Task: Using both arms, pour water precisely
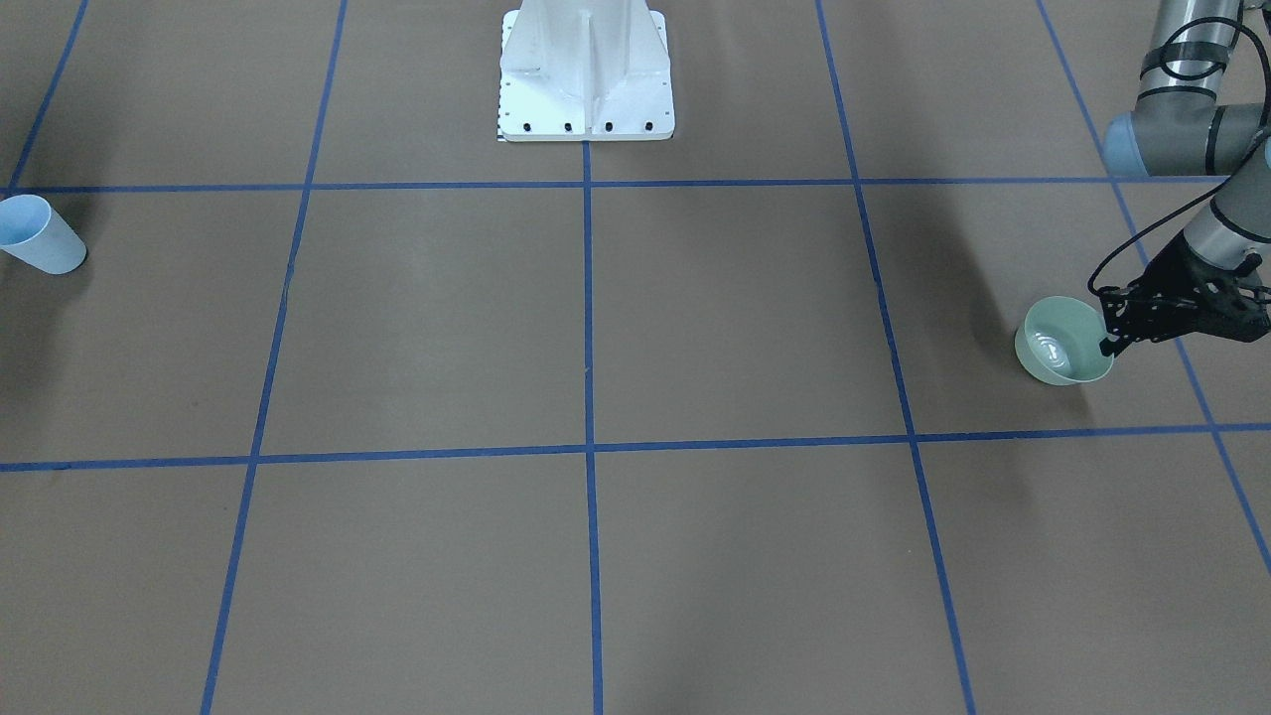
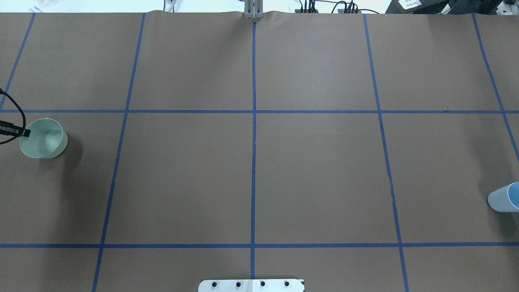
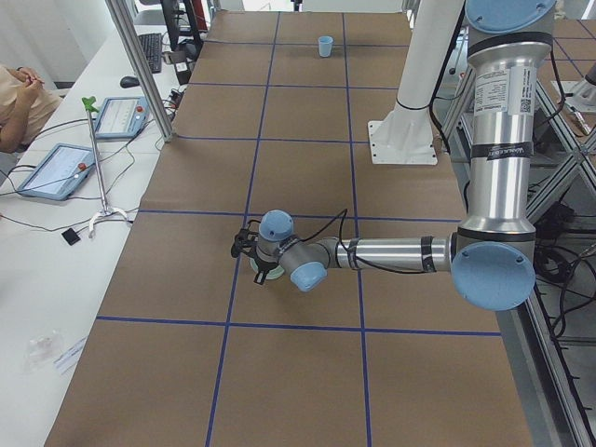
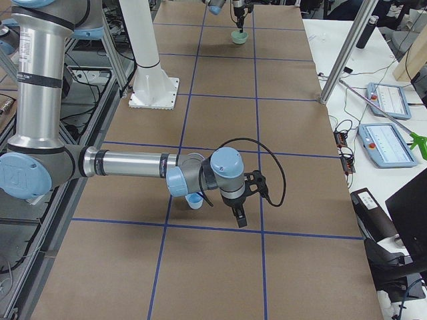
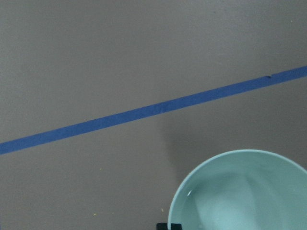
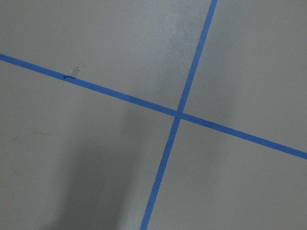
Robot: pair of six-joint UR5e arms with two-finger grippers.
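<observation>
Next, my left gripper puts the pale green bowl down on the blue tape line running out from the white pedestal (image 1: 579, 322).
A pale green bowl (image 1: 1064, 343) with nothing in it stands on the brown table at my left side; it also shows in the overhead view (image 2: 43, 138) and the left wrist view (image 5: 240, 191). My left gripper (image 1: 1110, 345) is at the bowl's rim, its fingertips (image 5: 169, 226) closed on either side of the rim. A light-blue cup (image 1: 40, 235) stands at my right side, at the overhead view's right edge (image 2: 505, 197). My right gripper (image 4: 239, 217) points down beside the cup (image 4: 194, 200) without touching it; it is wide open.
The white bolted pedestal (image 1: 586, 74) stands at the table's middle near edge. Blue tape lines (image 2: 253, 121) divide the table into squares. A side table with tablets (image 3: 56, 168), a metal post (image 3: 140, 65) and a seated person (image 3: 19, 93) lies along the table's long side, opposite the pedestal.
</observation>
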